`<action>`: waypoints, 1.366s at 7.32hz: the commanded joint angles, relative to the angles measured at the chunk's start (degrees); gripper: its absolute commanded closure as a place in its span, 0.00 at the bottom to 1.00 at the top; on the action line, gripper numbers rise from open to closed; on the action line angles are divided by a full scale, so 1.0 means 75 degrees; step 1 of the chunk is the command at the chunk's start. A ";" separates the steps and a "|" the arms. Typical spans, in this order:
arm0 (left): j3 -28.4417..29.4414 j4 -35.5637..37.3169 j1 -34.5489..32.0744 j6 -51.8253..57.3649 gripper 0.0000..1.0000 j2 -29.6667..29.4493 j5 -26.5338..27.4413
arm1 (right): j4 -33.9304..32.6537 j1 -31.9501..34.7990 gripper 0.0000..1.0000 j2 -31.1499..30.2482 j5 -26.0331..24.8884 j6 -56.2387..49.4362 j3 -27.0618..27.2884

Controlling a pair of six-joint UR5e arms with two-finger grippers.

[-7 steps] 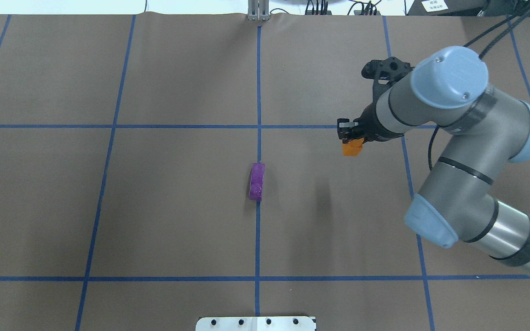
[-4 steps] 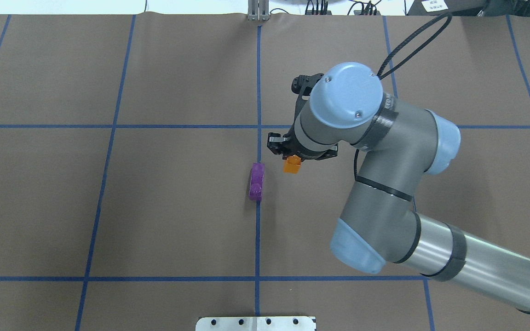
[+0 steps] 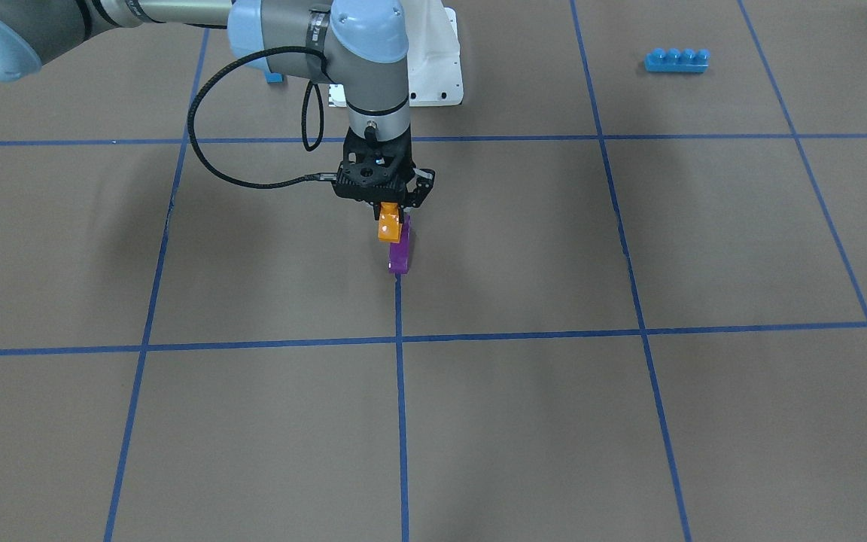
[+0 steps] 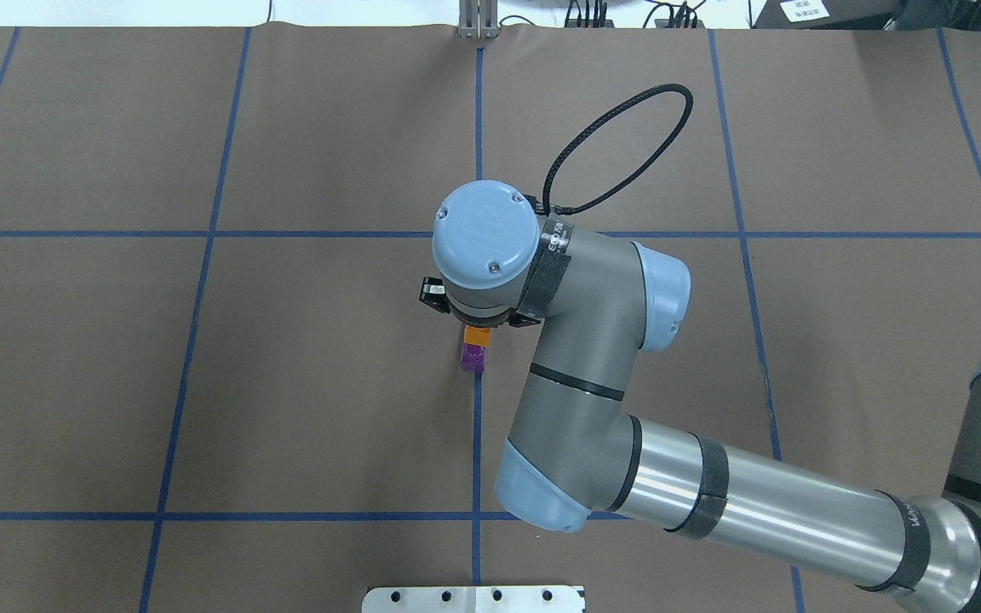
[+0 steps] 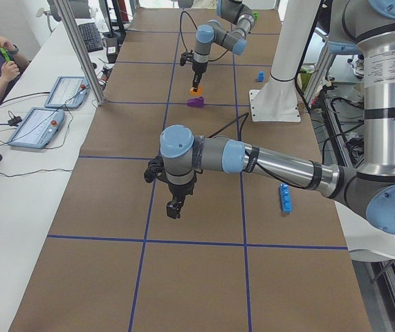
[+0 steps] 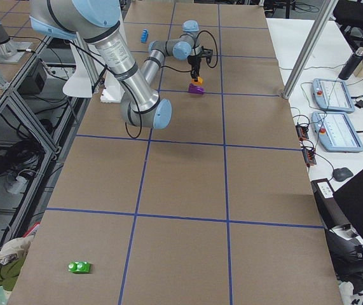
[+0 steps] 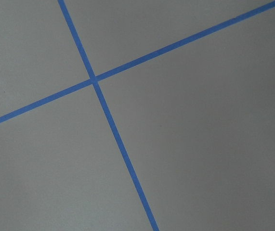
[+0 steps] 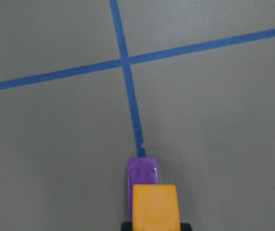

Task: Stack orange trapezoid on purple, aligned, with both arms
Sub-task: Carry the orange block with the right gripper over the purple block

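Observation:
I will release the orange trapezoid with my right gripper on the purple brick's part point(image 3: 393, 218) point(image 8: 145, 208) nearer my base, so that its far end by the blue line still shows.
My right gripper point(image 3: 389, 213) is shut on the orange trapezoid point(image 3: 387, 227) and holds it over the purple brick point(image 3: 400, 254), which lies on the table's centre line. The orange covers the purple's far end in the overhead view point(image 4: 476, 335), where the purple's end point(image 4: 473, 358) nearer my base still shows. I cannot tell whether they touch. In the right wrist view the orange point(image 8: 155, 204) sits in front of the purple point(image 8: 141, 169). My left gripper point(image 5: 174, 207) hangs over bare table far from both bricks, and I cannot tell if it is open.
A long blue four-stud brick point(image 3: 676, 60) lies on my left side of the table. A small blue brick point(image 3: 274, 77) lies beside the white base pedestal point(image 3: 437, 75). A green toy car point(image 6: 78, 267) lies at the table's far right end.
My right arm has swung left with the orange trapezoid, from well right of the purple brick to directly over it. The purple brick has not moved.

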 commanded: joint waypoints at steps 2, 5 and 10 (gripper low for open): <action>-0.0002 -0.0009 -0.0001 0.0001 0.00 0.0005 -0.0006 | -0.0150 -0.0191 1.00 -0.0002 -0.0217 -0.0001 -0.0084; -0.0002 -0.0009 -0.0001 0.0001 0.00 0.0005 -0.0006 | -0.0151 -0.0238 1.00 0.0021 -0.0229 -0.0012 -0.0084; 0.0009 -0.0009 -0.0001 -0.0010 0.00 0.0005 -0.0006 | -0.0128 -0.0379 1.00 -0.0025 -0.0521 -0.0106 -0.0095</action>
